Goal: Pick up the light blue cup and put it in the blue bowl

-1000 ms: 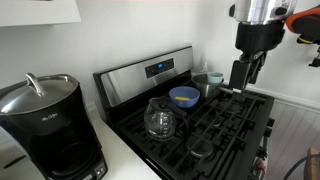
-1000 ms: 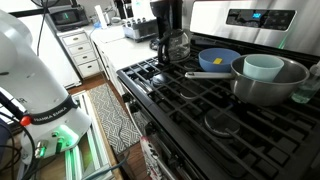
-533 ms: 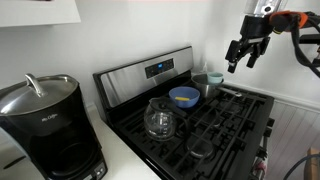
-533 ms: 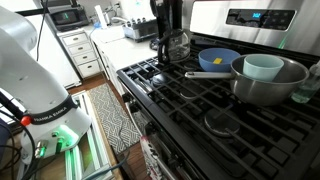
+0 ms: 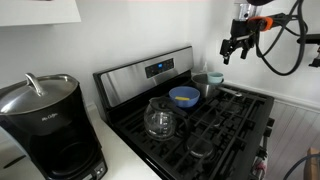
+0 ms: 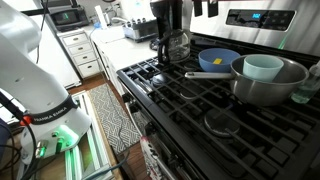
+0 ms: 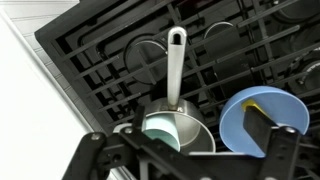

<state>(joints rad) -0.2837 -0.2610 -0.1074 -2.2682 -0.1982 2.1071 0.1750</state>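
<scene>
Next, my gripper goes to the light blue cup's rim (image 5: 209, 77) (image 7: 178, 128) on the side nearest the blue bowl and closes there.
The light blue cup (image 6: 263, 67) stands inside a grey metal pot (image 6: 272, 88) on the stove's back burner. It also shows in the wrist view (image 7: 158, 133), and its rim shows in an exterior view (image 5: 214, 78). The blue bowl (image 6: 218, 59) sits beside the pot, seen in an exterior view (image 5: 183, 96) and in the wrist view (image 7: 240, 128). My gripper (image 5: 236, 46) hangs open and empty high above the pot and bowl. Its fingertips show at the top edge of an exterior view (image 6: 205, 8) and frame the wrist view (image 7: 180, 150).
A clear glass carafe (image 5: 160, 120) stands at the back of the stove near the bowl. The pot's long handle (image 7: 175, 65) points across the black grates (image 6: 200, 105). A black coffee maker (image 5: 45, 125) stands on the counter beside the stove. The stove's back panel (image 5: 150, 72) rises behind.
My gripper has gone level from high above the stove grates to high above the pot and bowl, moving back toward the wall. The cup, pot and bowl have not moved.
</scene>
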